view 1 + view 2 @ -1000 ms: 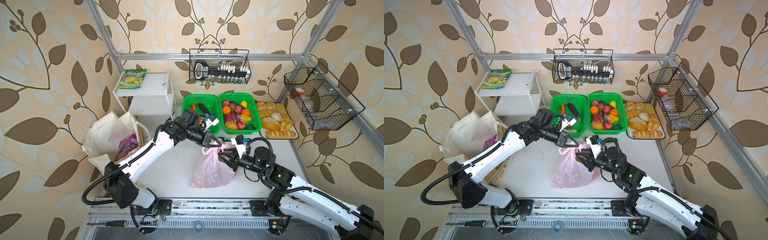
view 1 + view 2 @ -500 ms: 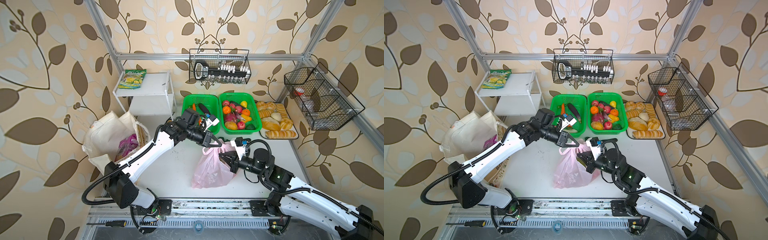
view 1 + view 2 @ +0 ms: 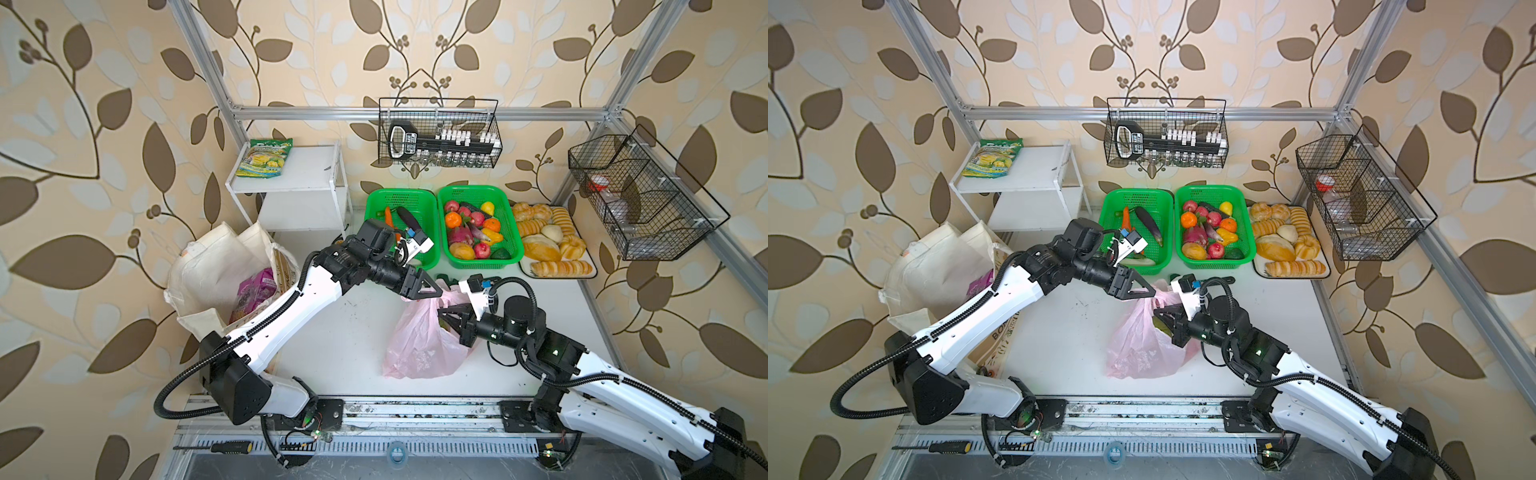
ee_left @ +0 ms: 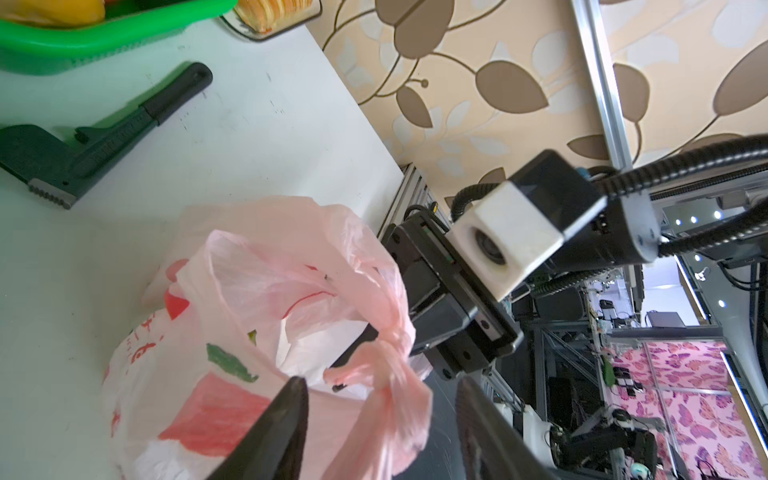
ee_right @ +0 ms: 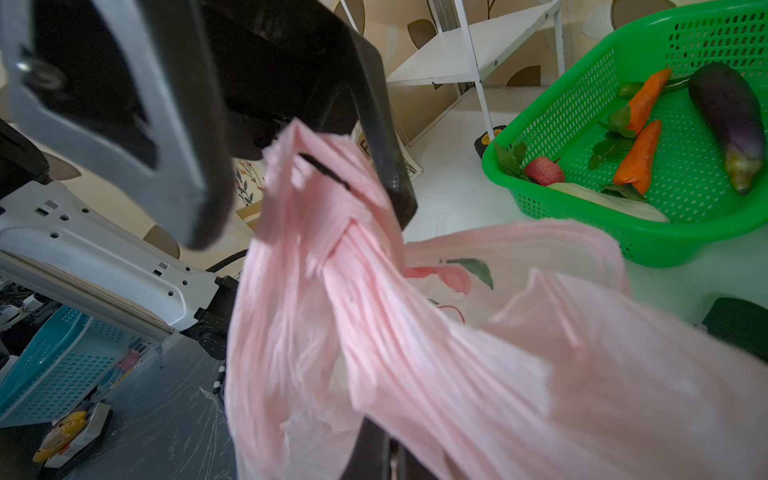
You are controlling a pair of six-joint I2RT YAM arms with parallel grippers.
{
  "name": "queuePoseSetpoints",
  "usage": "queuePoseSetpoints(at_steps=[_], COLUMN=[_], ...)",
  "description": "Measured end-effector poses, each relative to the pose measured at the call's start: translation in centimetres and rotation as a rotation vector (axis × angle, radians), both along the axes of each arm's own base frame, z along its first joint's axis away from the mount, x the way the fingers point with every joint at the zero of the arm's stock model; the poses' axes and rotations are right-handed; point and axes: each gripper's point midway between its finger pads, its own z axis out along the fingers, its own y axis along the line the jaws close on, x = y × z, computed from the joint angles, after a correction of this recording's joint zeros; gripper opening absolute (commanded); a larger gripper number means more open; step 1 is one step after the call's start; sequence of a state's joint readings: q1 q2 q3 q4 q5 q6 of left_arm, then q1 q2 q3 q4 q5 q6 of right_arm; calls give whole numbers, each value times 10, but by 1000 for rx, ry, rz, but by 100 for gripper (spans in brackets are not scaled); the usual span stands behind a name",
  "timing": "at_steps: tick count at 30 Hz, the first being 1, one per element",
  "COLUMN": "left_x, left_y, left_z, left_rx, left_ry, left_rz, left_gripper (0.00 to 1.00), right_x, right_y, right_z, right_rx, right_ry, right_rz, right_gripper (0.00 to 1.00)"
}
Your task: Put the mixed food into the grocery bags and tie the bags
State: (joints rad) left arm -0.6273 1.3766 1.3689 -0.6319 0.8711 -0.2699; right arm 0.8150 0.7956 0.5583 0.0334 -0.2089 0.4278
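The knot is slack and the bag's opening gapes, so the robot's left gripper should close on the bag's loose handle (image 4: 382, 428) and pull it away from the right gripper.
The pink plastic bag (image 3: 415, 345) (image 3: 1138, 345) stands mid-table, its handles twisted into a knot (image 4: 386, 353). My left gripper (image 3: 438, 289) (image 3: 1152, 291) (image 4: 380, 386) hangs over the bag's top. Its jaws are open, with the knotted handle loose between them. My right gripper (image 3: 441, 312) (image 3: 1156, 311) (image 5: 380, 449) is at the bag's mouth, shut on a stretched pink handle (image 5: 415, 332). Something green shows inside the mouth (image 3: 1160, 326). The cream canvas tote (image 3: 208, 270) (image 3: 934, 262) stands at the left with the purple packet (image 3: 255, 289) in it.
Two green baskets (image 3: 401, 195) (image 3: 478, 190) of vegetables and fruit and a bread tray (image 3: 594, 270) line the back. A dark wrench (image 4: 104, 137) lies just behind the bag. A white shelf (image 3: 307, 166) holds a yellow-green snack packet (image 3: 264, 158). Wire baskets hang on the walls.
My left gripper has opened and let go of the pink handle. My right gripper has shut on the bag's handle and moved down a little.
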Motion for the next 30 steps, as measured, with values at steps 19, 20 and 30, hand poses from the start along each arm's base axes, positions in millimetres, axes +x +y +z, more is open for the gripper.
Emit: queuePoseSetpoints(at_steps=[19, 20, 30], left_x=[-13, -12, -3], left_y=[31, 32, 42], left_z=[-14, -15, -32], left_rx=[106, 114, 181], left_ry=[-149, -151, -158], left_rz=[38, 44, 124], left_gripper=[0, 0, 0], right_x=[1, 1, -21], right_y=[-3, -3, -14], right_z=[2, 3, 24], right_rx=[-9, -10, -42], right_ry=[32, 38, 151], right_rz=[-5, -6, 43], right_gripper=[0, 0, 0])
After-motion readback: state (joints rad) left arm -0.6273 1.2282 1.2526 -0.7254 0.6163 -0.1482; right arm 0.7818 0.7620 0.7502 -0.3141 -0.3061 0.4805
